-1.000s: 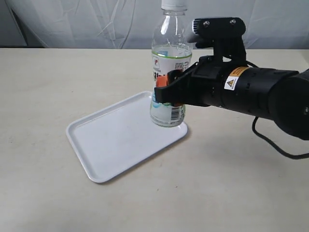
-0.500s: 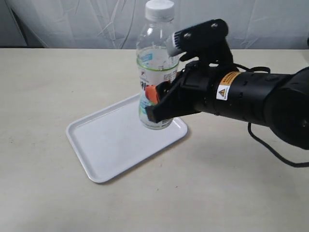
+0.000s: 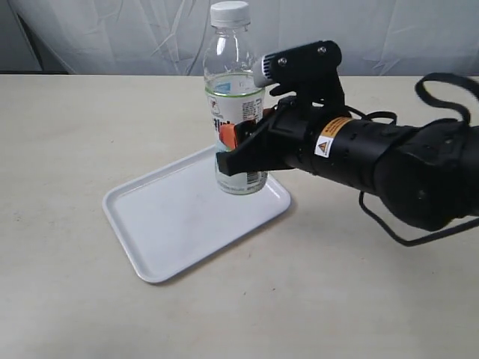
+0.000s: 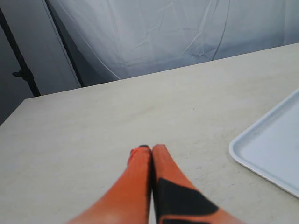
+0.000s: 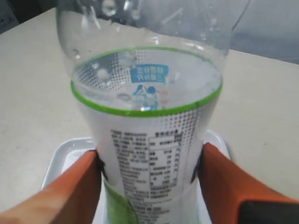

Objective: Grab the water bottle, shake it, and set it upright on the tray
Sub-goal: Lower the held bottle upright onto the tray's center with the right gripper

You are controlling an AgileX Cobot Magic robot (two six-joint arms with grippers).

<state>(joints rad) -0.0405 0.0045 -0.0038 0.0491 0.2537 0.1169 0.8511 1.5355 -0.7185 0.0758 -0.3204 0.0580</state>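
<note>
The water bottle will go upright on the white tray, just off its middle [image 3: 204, 198] toward the curtain, set there by my right gripper.
The water bottle [image 3: 234, 90], clear with a white cap and a white and green label, stands upright over the right corner of the white tray [image 3: 176, 217]. My right gripper [image 3: 241, 149] is shut on the bottle's labelled lower half. In the right wrist view the bottle [image 5: 149, 135] fills the gap between the two orange fingers [image 5: 70, 186], and the tray [image 5: 65, 154] shows beneath it. Whether the bottle's base touches the tray I cannot tell. My left gripper [image 4: 152, 148] appears only in its own wrist view, its orange fingers pressed together above bare table, holding nothing.
The beige table [image 3: 67, 134] spreads around the tray. A white curtain [image 3: 112, 37] hangs along the far edge. The right arm's black cable [image 3: 441, 86] loops at the right. The tray's corner [image 4: 271, 149] lies off to one side of the left gripper.
My right gripper has carried the bottle leftward and downward, from the tray's right edge to over its right corner. The bottle has stayed upright in the grip.
</note>
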